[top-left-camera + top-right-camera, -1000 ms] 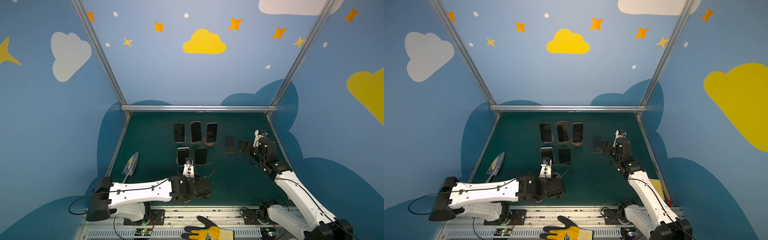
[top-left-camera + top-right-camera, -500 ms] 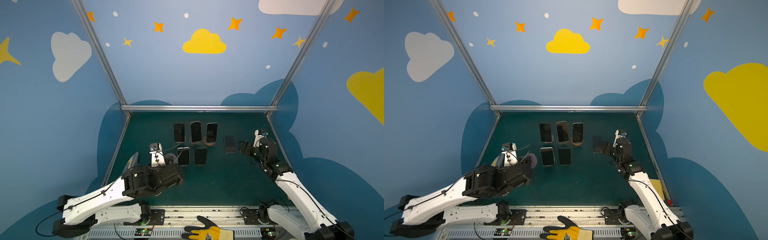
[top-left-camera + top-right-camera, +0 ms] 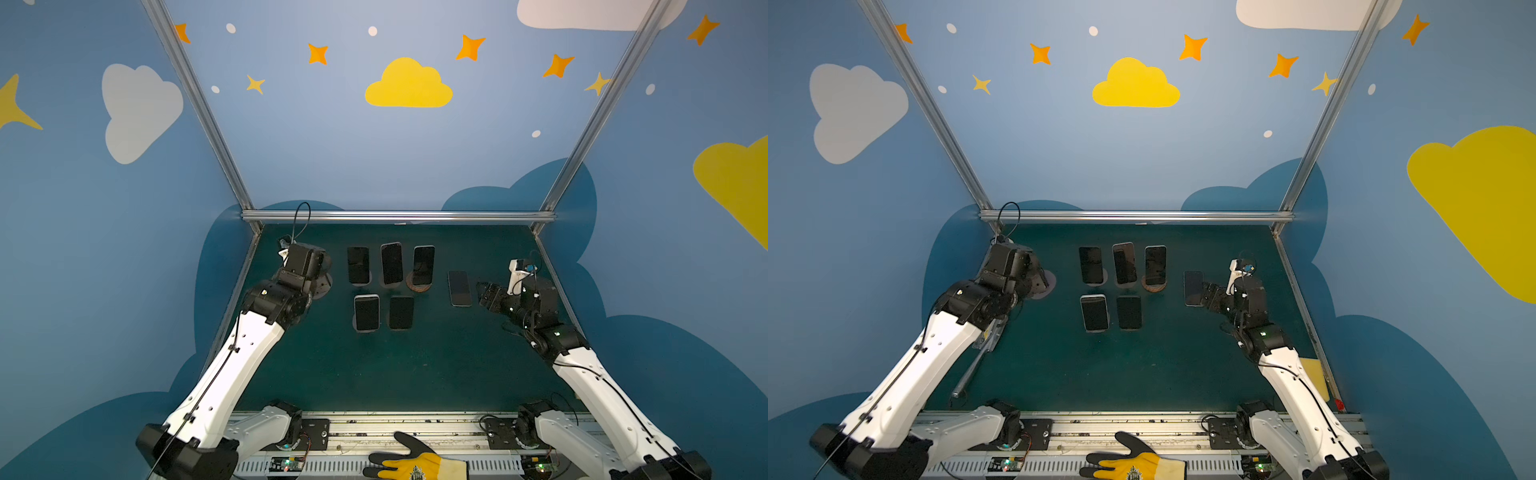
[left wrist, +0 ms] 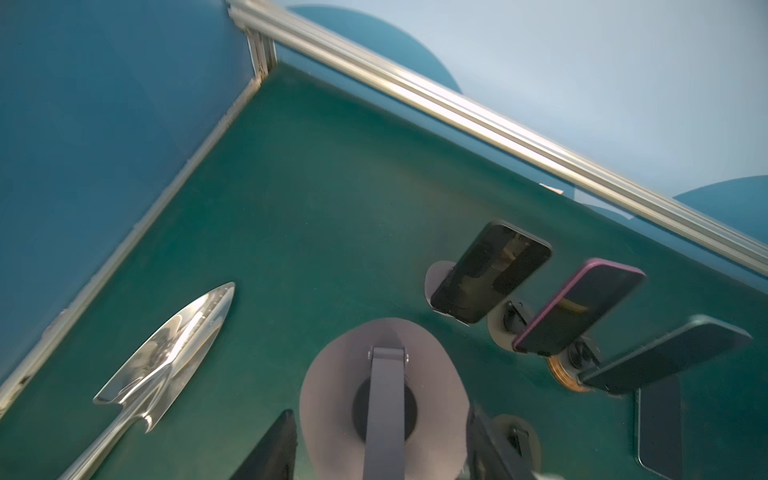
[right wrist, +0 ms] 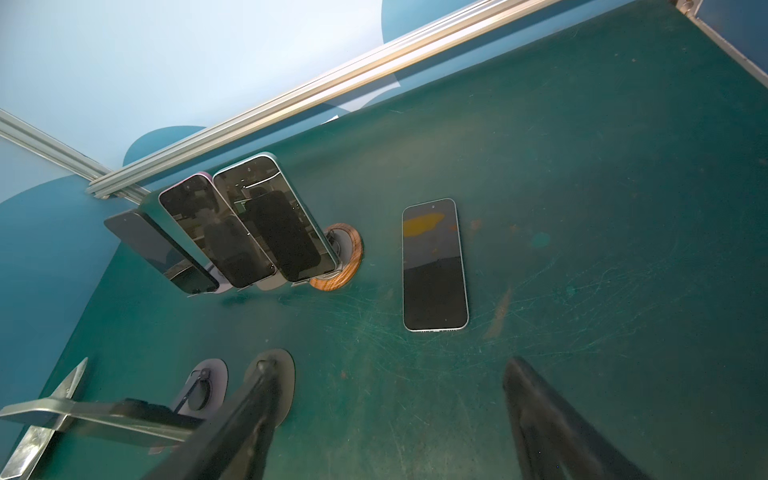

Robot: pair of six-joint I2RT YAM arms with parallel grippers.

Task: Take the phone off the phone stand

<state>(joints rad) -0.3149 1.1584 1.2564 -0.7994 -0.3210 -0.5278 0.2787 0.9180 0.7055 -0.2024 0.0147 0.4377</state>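
Next, my left gripper sets the empty grey phone stand down on the mat (image 3: 299, 276) (image 4: 309, 214) between the trowel and the back-row phones.
Five dark phones lean on stands mid-table: three in a back row (image 3: 391, 264), two in front (image 3: 366, 312). Another phone (image 3: 459, 289) (image 5: 434, 266) lies flat on the mat. My right gripper (image 3: 484, 291) (image 5: 390, 361) hovers just right of that flat phone, open, with only mat between its fingers. At the back left, my left gripper (image 3: 309, 270) (image 4: 380, 411) is shut on an empty grey phone stand (image 4: 384, 399), held clear of the mat. Its arm runs up between the fingers and its head is out of frame.
A shiny metal trowel (image 4: 166, 353) (image 3: 976, 361) lies along the left edge under the left arm. A wooden round stand base (image 3: 419, 286) sits under the back-right phone. An aluminium rail (image 3: 395, 216) bounds the back. A yellow-black glove (image 3: 415, 465) lies on the front rail.
My left arm has swung from the front centre to the back left corner, and the grey stand has come with it. The right gripper stayed by the flat phone, its jaws narrowing slightly.
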